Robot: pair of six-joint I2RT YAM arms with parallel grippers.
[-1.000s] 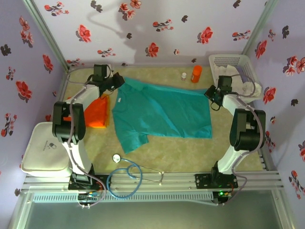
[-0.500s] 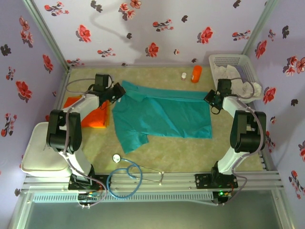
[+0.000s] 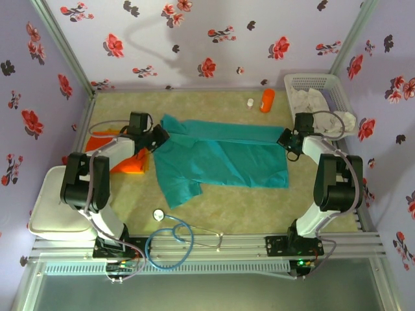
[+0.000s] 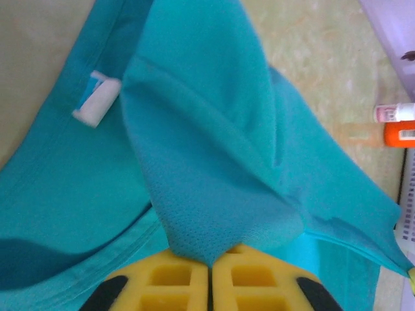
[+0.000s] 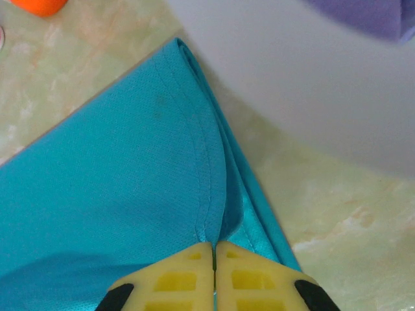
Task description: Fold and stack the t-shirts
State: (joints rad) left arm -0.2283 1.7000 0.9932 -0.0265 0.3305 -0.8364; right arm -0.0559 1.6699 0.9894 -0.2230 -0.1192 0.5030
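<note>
The teal-green t-shirt's folded far edge is crooked near the collar; my left gripper releases the fold next, to take the t-shirt's peaked corner (image 3: 167,118) and straighten that edge.
The teal-green t-shirt (image 3: 220,159) lies spread across the middle of the table, one sleeve (image 3: 185,191) pointing toward the near side. My left gripper (image 3: 159,137) is at its far left corner by the collar. In the left wrist view that gripper (image 4: 211,262) is shut on a raised fold of teal cloth (image 4: 207,175), with the white neck label (image 4: 97,107) beside it. My right gripper (image 3: 285,139) is at the far right corner; in the right wrist view it (image 5: 214,249) pinches the stitched hem (image 5: 204,188). The orange t-shirt (image 3: 130,163) lies folded flat at the left, partly under the left arm.
A white basket (image 3: 295,80) holding pale cloth stands at the back right. An orange bottle (image 3: 267,100) and a small vial (image 3: 250,103) stand behind the shirt. A stethoscope (image 3: 172,243) lies near the front edge. A white lidded box (image 3: 55,201) sits at the left.
Both grippers have moved toward the near side, drawing the teal shirt's far edge with them. The shirt now looks narrower from front to back.
</note>
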